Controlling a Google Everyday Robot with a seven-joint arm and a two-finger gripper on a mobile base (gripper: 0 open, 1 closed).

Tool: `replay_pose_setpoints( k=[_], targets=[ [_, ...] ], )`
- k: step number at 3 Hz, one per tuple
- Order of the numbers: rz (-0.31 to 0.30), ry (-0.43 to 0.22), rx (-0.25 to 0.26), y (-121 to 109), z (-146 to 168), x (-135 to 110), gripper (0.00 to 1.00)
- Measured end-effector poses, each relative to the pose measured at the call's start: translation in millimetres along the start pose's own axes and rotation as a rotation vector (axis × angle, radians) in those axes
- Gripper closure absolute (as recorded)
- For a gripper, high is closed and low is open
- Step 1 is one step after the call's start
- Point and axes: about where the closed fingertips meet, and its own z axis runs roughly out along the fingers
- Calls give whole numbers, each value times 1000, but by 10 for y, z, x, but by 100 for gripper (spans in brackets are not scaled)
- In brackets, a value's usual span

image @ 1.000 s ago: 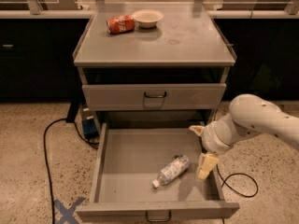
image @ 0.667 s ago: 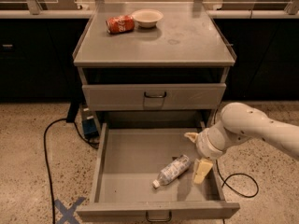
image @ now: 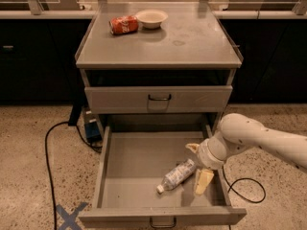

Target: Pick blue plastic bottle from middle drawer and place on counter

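Observation:
The base end [image: 188, 166] of the clear plastic bottle, opposite its white cap, will be gripped by my gripper.
The clear plastic bottle [image: 177, 175] lies on its side on the floor of the open middle drawer [image: 129, 162], white cap pointing to the front left. My gripper [image: 197, 164] reaches in from the right, low over the drawer's right half. Its cream fingers [image: 203, 180] are spread open, one behind and one in front of the bottle's base end. The fingers are not closed on it. The counter [image: 192, 44] is the grey top of the cabinet above.
A red soda can [image: 123, 24] and a white bowl [image: 151, 18] sit at the counter's back left. The other grey drawer [image: 158, 98] above is shut. Black cables [image: 48, 143] run over the floor on both sides. A blue tape cross [image: 69, 214] marks the floor front left.
My arm has moved down and a little left into the drawer, bringing the open fingers up to the bottle's base end. The bottle has not moved.

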Motion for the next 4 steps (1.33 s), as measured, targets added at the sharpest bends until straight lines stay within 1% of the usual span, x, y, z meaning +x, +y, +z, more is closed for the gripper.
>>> replay_pose_setpoints(
  k=[1,2,3,4],
  targets=[
    [9,-17,-22,-17,183,53,0],
    [6,-41,-48,-111,510,107,0],
    [6,-47,-99,-190,858,199,0],
    [31,-58,-153,-144,1209,360,0]
  ],
)
